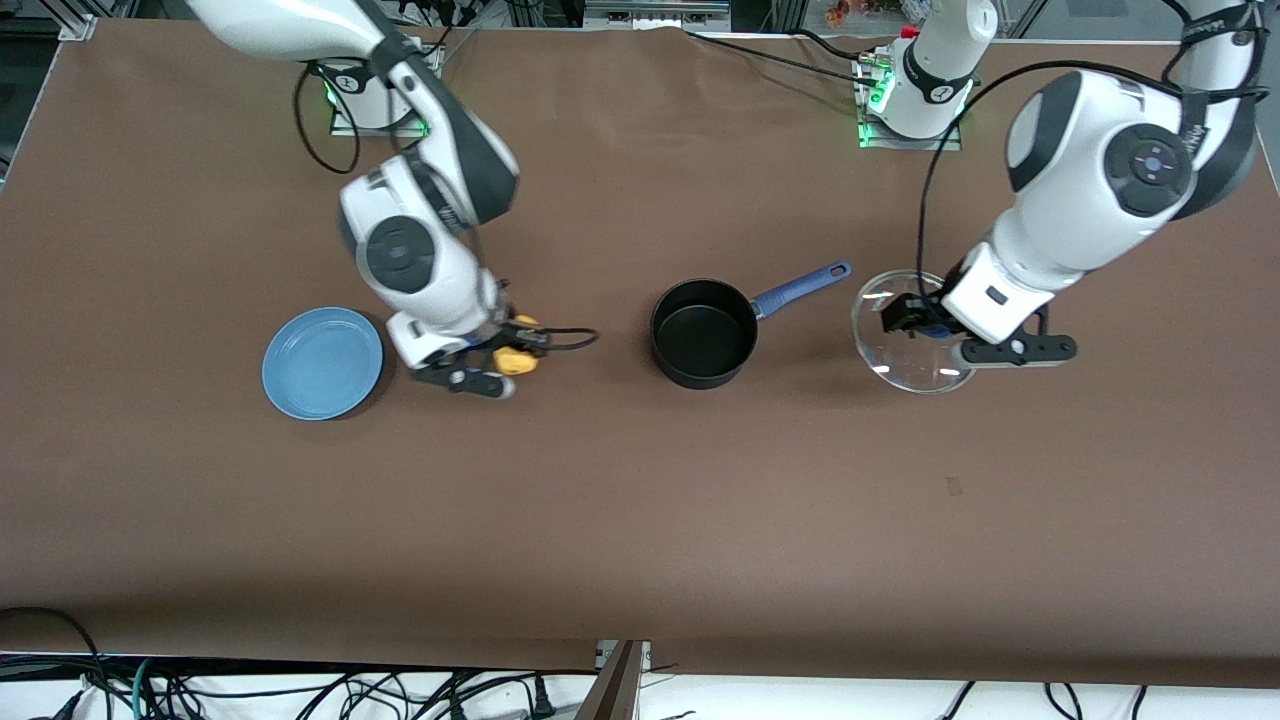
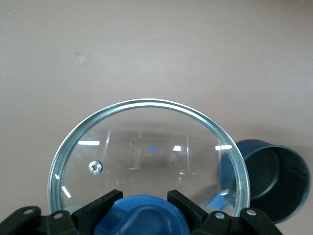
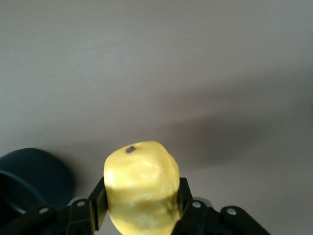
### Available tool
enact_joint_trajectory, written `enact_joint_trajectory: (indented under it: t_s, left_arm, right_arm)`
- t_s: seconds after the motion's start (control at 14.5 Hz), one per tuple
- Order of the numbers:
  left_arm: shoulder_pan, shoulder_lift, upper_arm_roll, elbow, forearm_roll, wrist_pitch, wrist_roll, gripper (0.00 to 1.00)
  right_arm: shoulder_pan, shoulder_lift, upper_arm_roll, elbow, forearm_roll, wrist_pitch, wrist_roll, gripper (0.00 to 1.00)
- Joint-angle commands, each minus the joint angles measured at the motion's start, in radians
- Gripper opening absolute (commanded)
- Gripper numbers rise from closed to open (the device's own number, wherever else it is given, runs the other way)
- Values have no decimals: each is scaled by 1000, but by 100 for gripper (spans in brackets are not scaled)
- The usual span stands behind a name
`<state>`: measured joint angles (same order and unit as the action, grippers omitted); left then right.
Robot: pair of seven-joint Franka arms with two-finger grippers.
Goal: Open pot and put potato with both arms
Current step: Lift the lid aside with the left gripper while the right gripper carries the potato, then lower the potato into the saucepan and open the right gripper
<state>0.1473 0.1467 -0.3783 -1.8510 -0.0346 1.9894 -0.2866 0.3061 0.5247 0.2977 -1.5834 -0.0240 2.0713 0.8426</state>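
I will let go of the yellow potato with my right gripper once it is at the opening of the black pot (image 1: 711,347).
The black pot (image 1: 703,335) stands open mid-table, its blue handle (image 1: 800,285) pointing toward the left arm's end. My left gripper (image 1: 915,322) is shut on the blue knob (image 2: 142,218) of the clear glass lid (image 1: 905,365), holding it just past the handle's tip. In the left wrist view the lid (image 2: 146,147) fills the middle and the pot (image 2: 274,181) shows at the edge. My right gripper (image 1: 505,355) is shut on the yellow potato (image 1: 517,358), well above the table between the plate and the pot. In the right wrist view the potato (image 3: 142,188) sits between the fingers, with the pot (image 3: 29,181) at the edge.
A flat blue plate (image 1: 322,362) lies toward the right arm's end, beside the right gripper. A black cable (image 1: 570,340) loops from the right wrist toward the pot. The brown table (image 1: 640,520) stretches bare toward the front camera.
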Motion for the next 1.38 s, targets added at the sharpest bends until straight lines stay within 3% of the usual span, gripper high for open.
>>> enact_joint_trajectory:
  t_s: [0.0,0.35,0.69,0.9,1.31]
  left_arm:
    - [66,-16,-13,-22,-21,-6,104,47]
    - [139,10,-11,-66,-13,61,211,48]
    - [167,56,-10,-184,55,265,224,47]
    - [173,85,-8,-255,119,374,225,47]
    - [225,149,-7,-329,128,534,225,45]
  right_arm:
    - [70,89,-6,108,-1,13,145,46]
    - [185,143,-6,126,-1,167,384,46]
    - [267,202,-6,167,-1,242,576,46]
    - [294,247,-8,180,-1,315,642,46]
    - [318,285,-11,180,-2,392,690,50]
